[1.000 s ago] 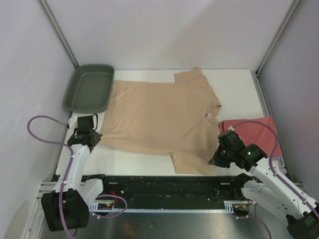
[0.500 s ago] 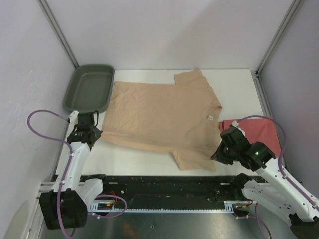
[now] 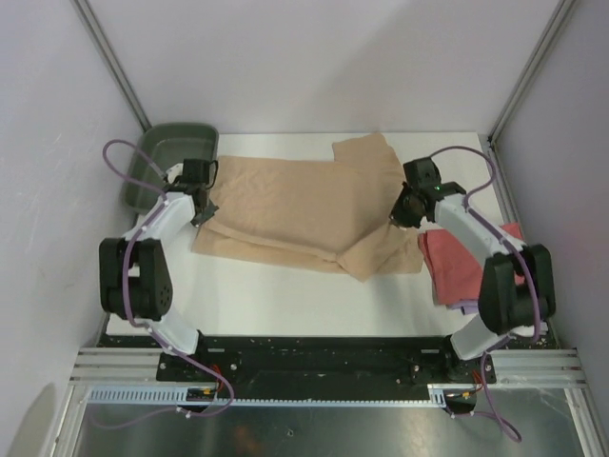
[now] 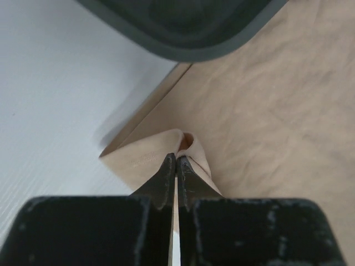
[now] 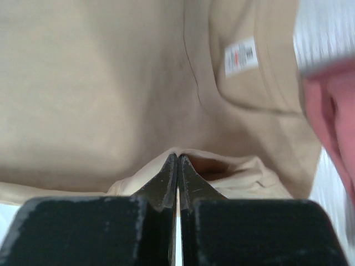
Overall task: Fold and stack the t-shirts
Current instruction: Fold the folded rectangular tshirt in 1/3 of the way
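Note:
Next, I open my left gripper, which pinches a bunched fold inside the tan t-shirt's near corner, and take that corner (image 3: 198, 248) to straighten the t-shirt's near edge.
The tan t-shirt (image 3: 285, 205) lies across the white table, its near edge lifted and carried back over the body. My left gripper (image 3: 204, 213) is shut on the shirt's left hem corner (image 4: 186, 145), near the tray. My right gripper (image 3: 398, 215) is shut on a fold of tan cloth (image 5: 183, 154) below the collar tag (image 5: 241, 55). The coral-red t-shirt (image 3: 455, 259) lies at the right, partly under my right arm, with a pale lavender edge (image 3: 463, 307) showing beneath it.
The dark green tray (image 3: 162, 157) sits at the back left, its rim (image 4: 194, 50) just beyond my left gripper. Grey walls and metal posts close in the back and sides. The table's near edge meets a black rail.
Both grippers have moved from the near edge toward the back, carrying the tan shirt's near edge over its body. The shirt now looks shorter front to back.

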Controlling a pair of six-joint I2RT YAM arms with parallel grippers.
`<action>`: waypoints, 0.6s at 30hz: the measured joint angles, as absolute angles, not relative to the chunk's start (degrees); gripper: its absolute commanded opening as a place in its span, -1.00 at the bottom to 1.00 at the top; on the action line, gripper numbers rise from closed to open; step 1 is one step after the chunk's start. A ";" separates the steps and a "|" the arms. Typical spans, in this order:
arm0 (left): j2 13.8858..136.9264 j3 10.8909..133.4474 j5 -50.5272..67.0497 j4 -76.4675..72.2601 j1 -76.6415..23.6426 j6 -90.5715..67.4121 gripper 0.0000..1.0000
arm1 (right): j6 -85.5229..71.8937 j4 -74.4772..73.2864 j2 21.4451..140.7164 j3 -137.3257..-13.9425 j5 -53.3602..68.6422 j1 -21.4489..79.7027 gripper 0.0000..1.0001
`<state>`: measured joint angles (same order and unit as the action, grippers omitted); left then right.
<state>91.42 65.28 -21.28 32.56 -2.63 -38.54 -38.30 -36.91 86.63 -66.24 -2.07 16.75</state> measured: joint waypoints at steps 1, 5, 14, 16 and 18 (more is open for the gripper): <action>93.43 66.63 -21.28 32.47 -2.61 -38.50 -1.00 | -37.56 -35.38 89.23 -67.81 -2.09 16.08 -1.00; 97.56 69.19 -21.32 32.29 -2.61 -38.50 -1.00 | -36.16 -30.41 97.01 -70.85 -1.39 14.13 -1.00; 99.13 70.17 -22.39 32.34 -1.89 -38.52 -1.00 | -35.03 -28.73 99.55 -70.85 -1.04 11.49 -1.00; 99.13 70.17 -22.59 32.32 -1.32 -38.52 -1.00 | -34.81 -28.73 99.55 -70.85 -1.04 11.05 -1.00; 99.13 70.17 -22.74 32.34 -0.86 -38.52 -1.00 | -34.68 -28.71 99.55 -70.85 -1.04 10.79 -1.00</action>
<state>99.13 70.17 -22.74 32.34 -0.86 -38.52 -34.68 -28.71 99.55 -70.85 -1.04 10.79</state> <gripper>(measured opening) 0.008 0.010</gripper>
